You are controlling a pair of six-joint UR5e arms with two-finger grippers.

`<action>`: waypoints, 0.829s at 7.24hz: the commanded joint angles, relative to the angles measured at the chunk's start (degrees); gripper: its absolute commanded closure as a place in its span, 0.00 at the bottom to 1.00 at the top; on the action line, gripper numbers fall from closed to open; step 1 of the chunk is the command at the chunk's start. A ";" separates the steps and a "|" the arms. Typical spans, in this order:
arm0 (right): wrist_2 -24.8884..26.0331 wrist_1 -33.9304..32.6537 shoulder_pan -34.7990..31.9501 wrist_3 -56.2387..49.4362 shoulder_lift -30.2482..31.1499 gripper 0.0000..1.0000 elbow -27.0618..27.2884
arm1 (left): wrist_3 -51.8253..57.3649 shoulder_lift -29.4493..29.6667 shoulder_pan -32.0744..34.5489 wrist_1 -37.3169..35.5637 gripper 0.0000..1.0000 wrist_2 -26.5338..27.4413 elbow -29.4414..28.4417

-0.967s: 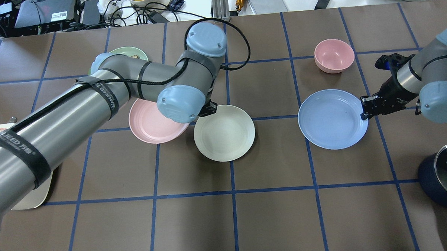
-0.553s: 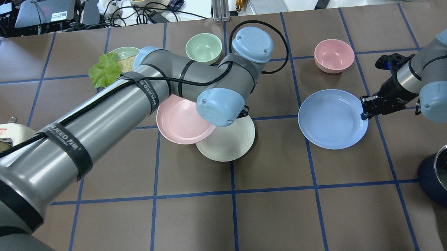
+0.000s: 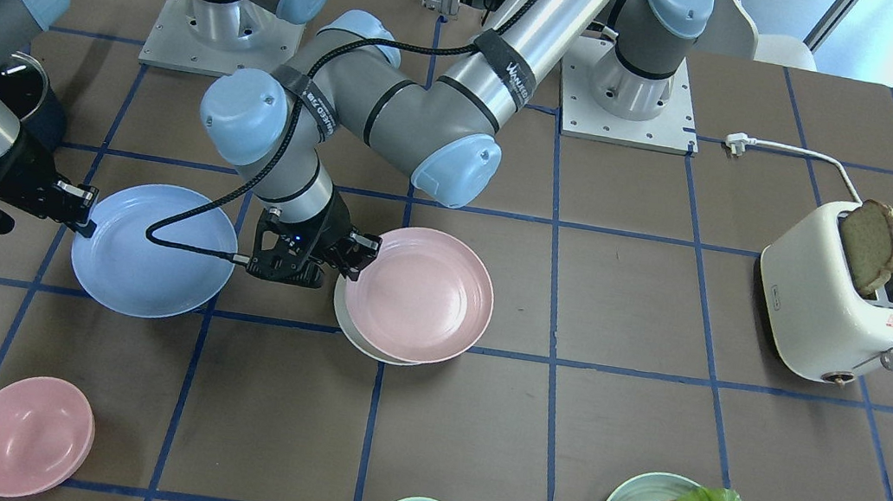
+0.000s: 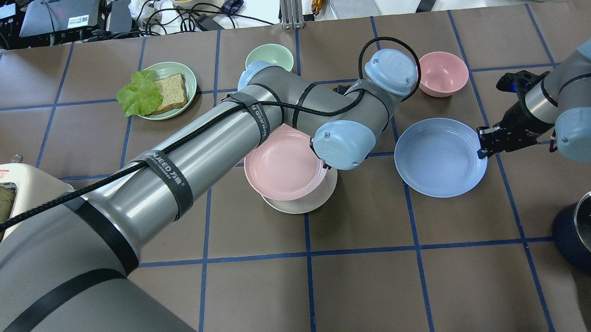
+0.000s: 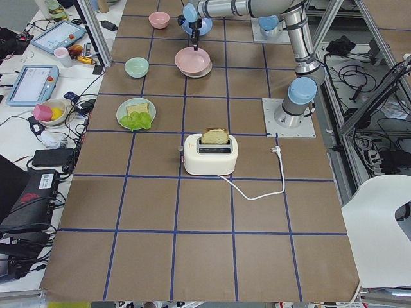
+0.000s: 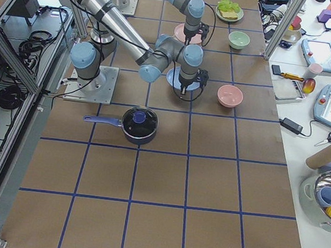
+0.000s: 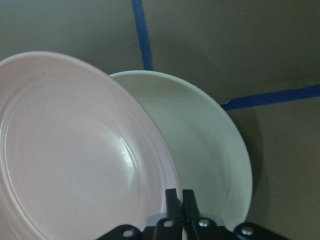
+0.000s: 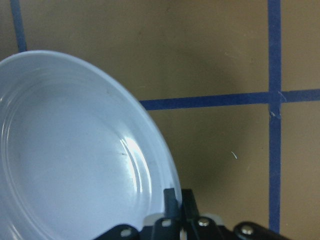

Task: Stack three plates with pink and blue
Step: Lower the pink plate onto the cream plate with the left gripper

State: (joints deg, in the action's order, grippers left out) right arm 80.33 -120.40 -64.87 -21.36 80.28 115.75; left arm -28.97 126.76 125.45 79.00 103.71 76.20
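Next, I let go of the pale pink plate with my left gripper, squarely on top of the cream-white plate (image 3: 409,298) (image 7: 137,179).
My left gripper (image 3: 363,252) is shut on the rim of the pale pink plate (image 4: 283,164) and holds it over the cream-white plate (image 4: 306,201), covering most of it. The left wrist view shows the pink plate (image 7: 75,150) above the cream plate (image 7: 210,145), its fingers (image 7: 172,200) pinched on the pink rim. My right gripper (image 4: 480,142) is shut on the right rim of the light blue plate (image 4: 437,156), which sits right of the stack. The right wrist view shows the blue plate (image 8: 65,155) gripped at its edge.
A pink bowl (image 4: 442,72) and a mint-green bowl (image 4: 269,56) stand at the back. A teal plate with bread and lettuce (image 4: 157,89) is at back left. A toaster (image 4: 1,196) is at the left edge, a dark pot (image 4: 585,232) at the right edge.
My left arm has carried the pink plate to the right, from beside the cream-white plate to over it. The right gripper and blue plate have not moved.
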 commanded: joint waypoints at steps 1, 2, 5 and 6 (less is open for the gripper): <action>0.00 0.08 0.00 0.00 0.05 1.00 0.00 | -3.89 1.48 0.94 5.53 1.00 -0.09 -3.07; 0.00 -0.01 0.00 0.00 -0.04 1.00 0.00 | -5.29 1.91 1.11 5.64 1.00 -0.09 -2.81; 0.00 -0.01 0.00 0.00 0.05 1.00 0.00 | -5.83 3.85 1.12 4.76 1.00 -1.31 -3.33; 0.00 0.08 -0.08 0.00 0.05 1.00 0.00 | -5.75 3.85 1.12 4.84 1.00 -1.32 -3.51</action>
State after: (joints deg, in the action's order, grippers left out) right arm 80.33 -120.37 -64.87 -21.36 80.32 115.75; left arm -34.69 130.39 126.56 83.87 102.66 72.89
